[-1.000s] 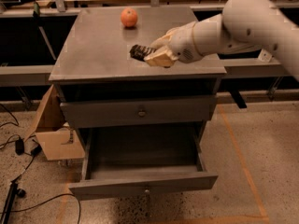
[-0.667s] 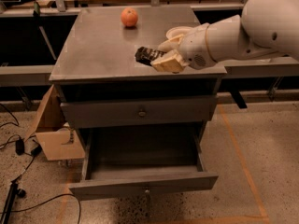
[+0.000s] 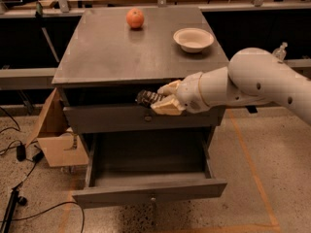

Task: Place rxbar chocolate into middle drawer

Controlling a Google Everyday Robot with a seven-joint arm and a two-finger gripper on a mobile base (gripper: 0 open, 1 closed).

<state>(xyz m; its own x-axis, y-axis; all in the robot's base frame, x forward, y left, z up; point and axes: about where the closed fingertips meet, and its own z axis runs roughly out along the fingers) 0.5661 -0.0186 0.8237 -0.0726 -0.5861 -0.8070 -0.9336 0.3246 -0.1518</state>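
My gripper will release the rxbar chocolate around the centre of the middle drawer's bare tray [image 3: 149, 165], behind the drawer's round knob.
My gripper [image 3: 158, 97] is shut on the rxbar chocolate [image 3: 146, 98], a small dark crinkled bar that sticks out to the left of the pale fingers. It hangs in the air in front of the cabinet's top drawer, just below the countertop edge. The middle drawer [image 3: 150, 194] is pulled open below it, its low grey front panel with a small round knob nearest me and its deep dark tray bare. My white arm comes in from the right.
An orange fruit [image 3: 135, 18] and a white bowl [image 3: 193, 39] sit on the grey cabinet top [image 3: 112, 52]. The shut top drawer [image 3: 107, 118] is just behind the gripper. A cardboard box [image 3: 53, 135] and cables lie on the floor at left.
My gripper has carried the bar off the countertop, forward and down past its front edge, to in front of the top drawer. The bowl is now uncovered.
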